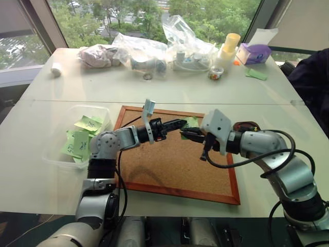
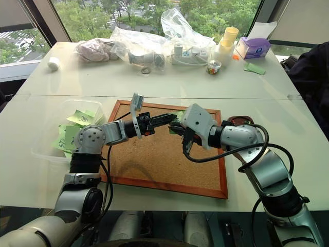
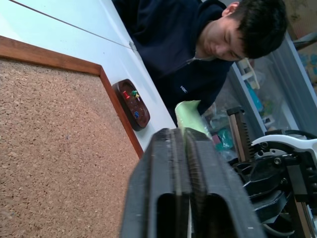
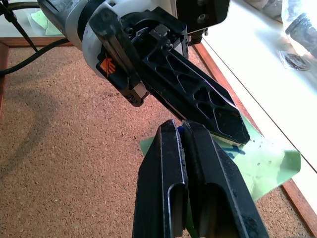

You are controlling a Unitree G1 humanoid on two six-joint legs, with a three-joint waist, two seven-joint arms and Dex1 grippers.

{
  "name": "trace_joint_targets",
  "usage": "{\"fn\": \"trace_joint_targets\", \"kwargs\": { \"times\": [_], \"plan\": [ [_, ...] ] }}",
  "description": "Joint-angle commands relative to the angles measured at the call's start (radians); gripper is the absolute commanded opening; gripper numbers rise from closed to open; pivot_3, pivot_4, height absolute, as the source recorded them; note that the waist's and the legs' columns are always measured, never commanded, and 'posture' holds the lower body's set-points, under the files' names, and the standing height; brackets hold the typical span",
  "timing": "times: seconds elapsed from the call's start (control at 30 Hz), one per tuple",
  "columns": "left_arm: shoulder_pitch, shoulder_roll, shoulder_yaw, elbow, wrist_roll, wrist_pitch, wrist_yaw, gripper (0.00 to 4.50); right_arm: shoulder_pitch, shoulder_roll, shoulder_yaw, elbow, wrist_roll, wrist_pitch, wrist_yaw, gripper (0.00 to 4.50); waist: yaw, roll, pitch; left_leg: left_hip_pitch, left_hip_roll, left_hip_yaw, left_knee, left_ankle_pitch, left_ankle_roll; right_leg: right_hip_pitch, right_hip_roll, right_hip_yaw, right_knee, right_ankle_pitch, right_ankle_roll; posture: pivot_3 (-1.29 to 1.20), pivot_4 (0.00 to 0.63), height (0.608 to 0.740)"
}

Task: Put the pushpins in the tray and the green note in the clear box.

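Observation:
My right gripper needs to release the blue pushpin in the dark tray [image 1: 245,133], setting it free on the side of the tray that is nearest the corkboard.
The green note [image 4: 265,166] hangs over the far edge of the corkboard [image 1: 169,167], between my two grippers. My left gripper [image 1: 181,123] reaches in level from the left and is shut on the note's edge, which sticks out past its fingertips [image 3: 190,115]. My right gripper [image 4: 182,130] is shut, with a speck of blue like a pushpin head pinched at its tips, right at the note. The tray [image 3: 132,103], a small dark reddish dish, lies just off the board's right side with red, green and blue pushpins in it. The clear box [image 1: 57,154] stands left of the board.
Several green notes lie in the clear box. A person in a dark top [image 1: 314,77] sits at the table's right side. Along the far edge are plastic bags [image 1: 149,51], a purple tissue box [image 1: 254,53], a yellow-capped bottle [image 1: 229,49] and a darker green slip [image 1: 256,74].

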Motion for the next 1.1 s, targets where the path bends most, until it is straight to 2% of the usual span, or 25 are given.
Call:
{"fn": "trace_joint_targets", "kwargs": {
  "times": [0.03, 0.13, 0.4, 0.67, 0.9, 1.1],
  "plan": [
    [-0.006, -0.003, 0.013, -0.034, -0.023, -0.005, 0.004, 0.04, -0.003, -0.012, -0.009, -0.043, 0.0, -0.011, -0.008, 0.0, 0.0, 0.0, 0.0, 0.0, 0.0, 0.0, 0.0, 0.0, 0.0, 0.0, 0.0, 0.0, 0.0, 0.0, 0.0, 0.0, 0.15, 0.74],
    [0.007, 0.008, 0.009, -0.035, 0.001, -0.035, 0.012, 0.04, -0.002, -0.021, -0.03, -0.056, 0.007, 0.004, -0.017, 0.0, 0.0, 0.0, 0.0, 0.0, 0.0, 0.0, 0.0, 0.0, 0.0, 0.0, 0.0, 0.0, 0.0, 0.0, 0.0, 0.0, 0.15, 0.74],
    [0.044, 0.025, 0.009, -0.039, 0.031, -0.108, 0.012, 0.04, 0.029, -0.044, -0.222, -0.112, 0.123, 0.119, -0.054, 0.0, 0.002, 0.0, 0.0, 0.0, 0.0, 0.0, 0.0, 0.0, 0.0, 0.0, 0.0, 0.0, 0.0, 0.0, 0.0, 0.0, 0.15, 0.74],
    [0.049, 0.026, 0.007, -0.053, 0.038, -0.146, 0.014, 0.04, 0.052, -0.058, -0.309, -0.086, 0.173, 0.158, -0.086, 0.0, 0.003, 0.0, 0.0, 0.0, 0.0, 0.0, 0.0, 0.0, 0.0, 0.0, 0.0, 0.0, 0.0, 0.0, 0.0, 0.0, 0.15, 0.74],
    [0.073, 0.041, 0.014, -0.101, 0.045, -0.196, 0.025, 0.04, 0.135, 0.01, -0.551, 0.157, 0.166, 0.133, -0.219, 0.0, 0.013, 0.0, 0.0, 0.0, 0.0, 0.0, 0.0, 0.0, 0.0, 0.001, 0.0, 0.0, 0.0, 0.0, 0.0, 0.0, 0.15, 0.74],
    [0.1, 0.042, 0.011, -0.16, 0.039, -0.223, 0.047, 0.04, 0.197, 0.046, -0.611, 0.385, 0.096, 0.018, -0.305, 0.0, 0.02, 0.001, 0.0, 0.0, -0.001, 0.002, 0.0, 0.0, 0.0, 0.001, 0.0, 0.0, 0.0, 0.0, 0.0, 0.0, 0.15, 0.74]
  ]
}}
